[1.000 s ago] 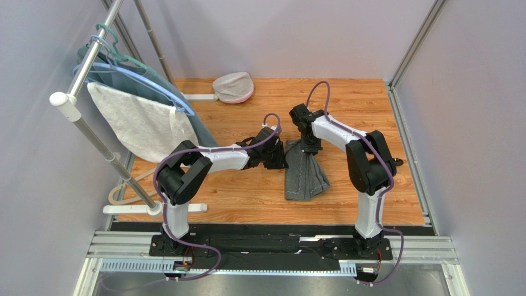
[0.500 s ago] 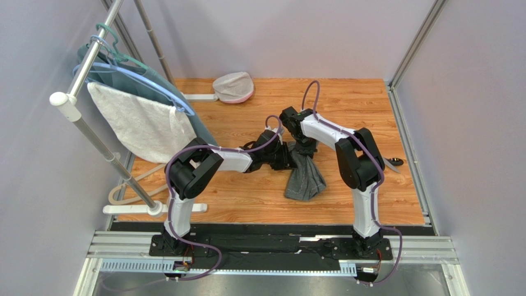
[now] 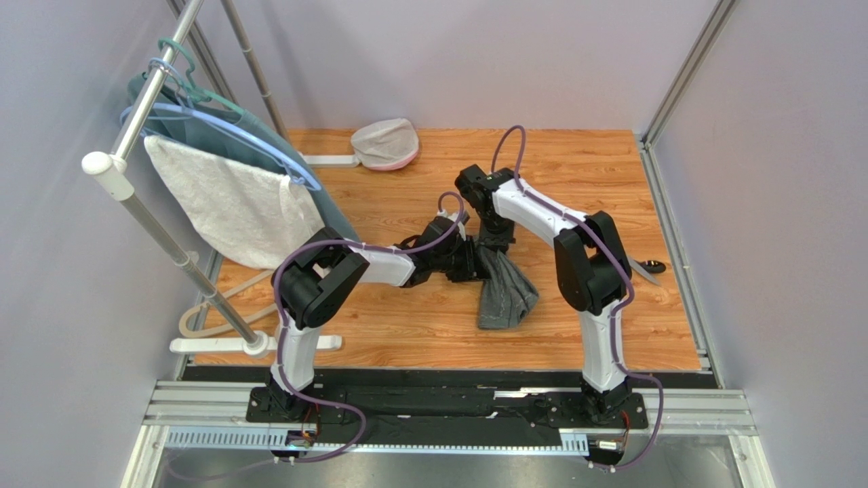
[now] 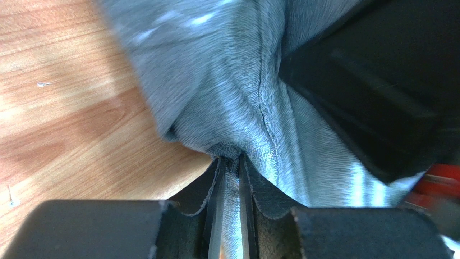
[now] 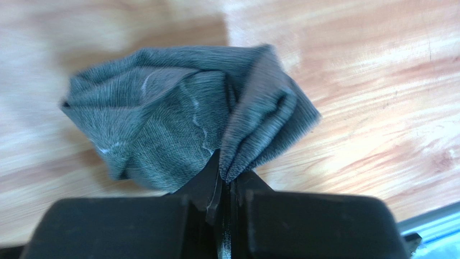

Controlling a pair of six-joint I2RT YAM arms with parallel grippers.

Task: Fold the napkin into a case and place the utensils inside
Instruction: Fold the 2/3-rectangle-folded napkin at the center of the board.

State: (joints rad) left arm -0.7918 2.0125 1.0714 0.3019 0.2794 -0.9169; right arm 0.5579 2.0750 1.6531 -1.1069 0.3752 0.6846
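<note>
My right gripper is holding a crumpled fold of the napkin. Next, I lower it, open that gripper and take the stitched hem (image 4: 264,116) beside my left gripper with it.
The dark grey napkin (image 3: 505,293) hangs bunched from both grippers over the middle of the wooden table, its lower end on the wood. My left gripper (image 3: 475,259) is shut on a pinch of its edge (image 4: 229,162). My right gripper (image 3: 496,241) is shut on another bunched fold (image 5: 254,145), close beside the left one. In the right wrist view the napkin (image 5: 162,124) droops crumpled above the table. A black utensil (image 3: 649,268) lies near the right edge of the table. The silver utensil shows beside it. No case shows.
A rack at the left holds a white towel (image 3: 229,203) and a teal garment (image 3: 260,132) on hangers. A pale cap-like object (image 3: 386,143) lies at the back of the table. A metal rail (image 3: 667,254) borders the right side.
Both grippers have lifted the napkin's far end and moved together, the left to the right and the right to the left. The napkin has become more bunched.
</note>
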